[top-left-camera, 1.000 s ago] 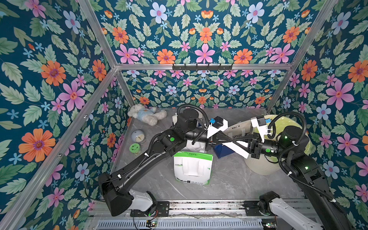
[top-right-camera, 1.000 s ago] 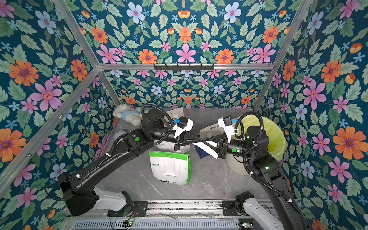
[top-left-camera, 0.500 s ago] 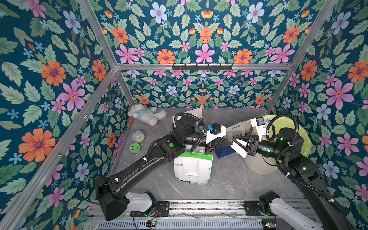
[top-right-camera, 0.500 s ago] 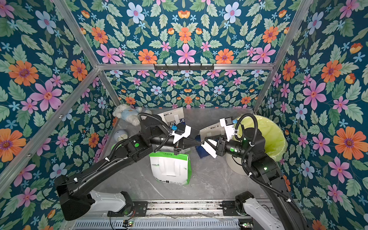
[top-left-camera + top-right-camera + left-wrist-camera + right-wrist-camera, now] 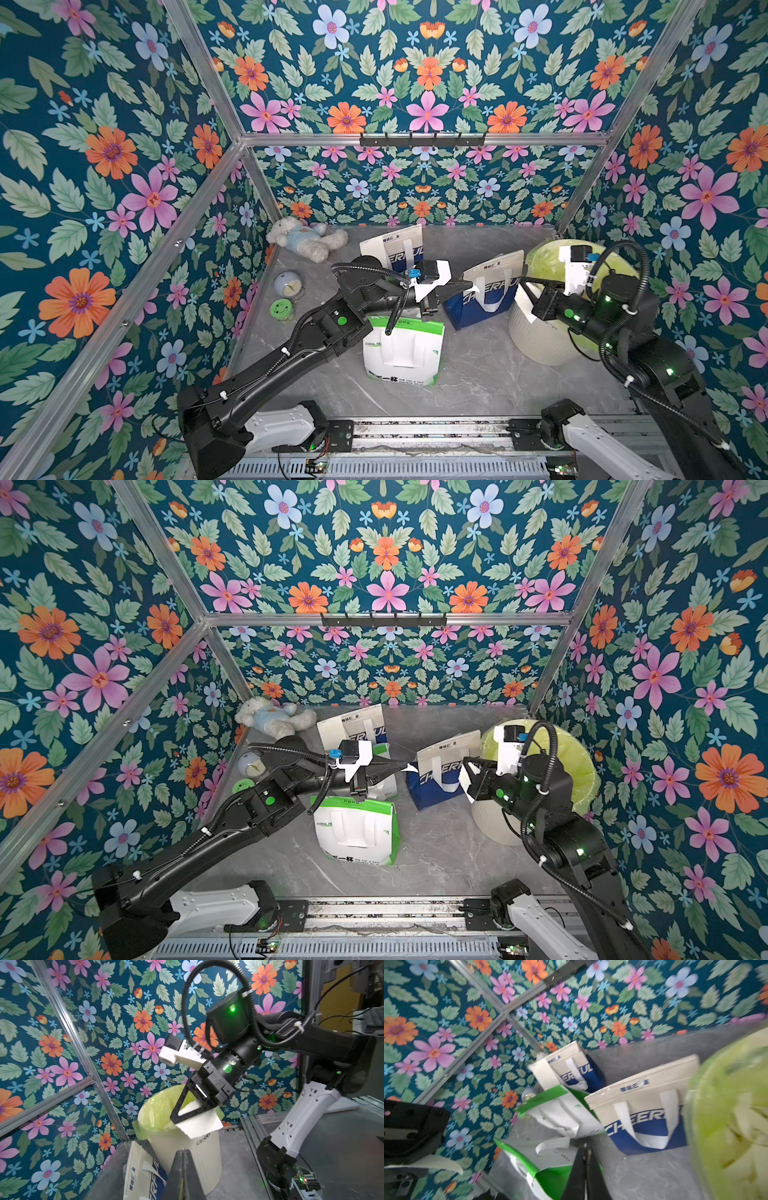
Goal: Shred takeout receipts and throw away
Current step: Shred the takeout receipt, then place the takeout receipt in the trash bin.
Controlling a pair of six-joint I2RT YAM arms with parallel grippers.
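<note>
The robot's right gripper needs to release the torn receipt piece inside the cream bin's yellow-green liner (image 5: 569,289) (image 5: 750,1130), onto the pale scraps.
A torn white piece of takeout receipt (image 5: 199,1124) hangs from my right gripper (image 5: 173,1119), which is shut on it at the near rim of the bin. In both top views that piece (image 5: 523,309) (image 5: 464,785) droops against the bin's side, under the right gripper (image 5: 521,284). My left gripper (image 5: 468,286) (image 5: 184,1152) is shut and hovers above the blue-and-white bag nearer the bin, a short way left of the right gripper. Only a thin pale sliver shows between its jaws, and I cannot tell whether it is paper. Other torn pieces of paper are in view in the bin.
A cream bin (image 5: 540,340) with a yellow-green liner (image 5: 726,1105) stands at the right. Two blue-and-white bags (image 5: 486,299) (image 5: 395,249) and two green-and-white bags (image 5: 401,353) stand mid-table. A teddy (image 5: 305,241), a small clock (image 5: 288,284) and a green lid (image 5: 281,309) lie at the back left.
The two grippers, tip to tip around the white paper before, have drawn apart. The right one has pulled back to the bin with the white piece; the left has stayed near the bags.
</note>
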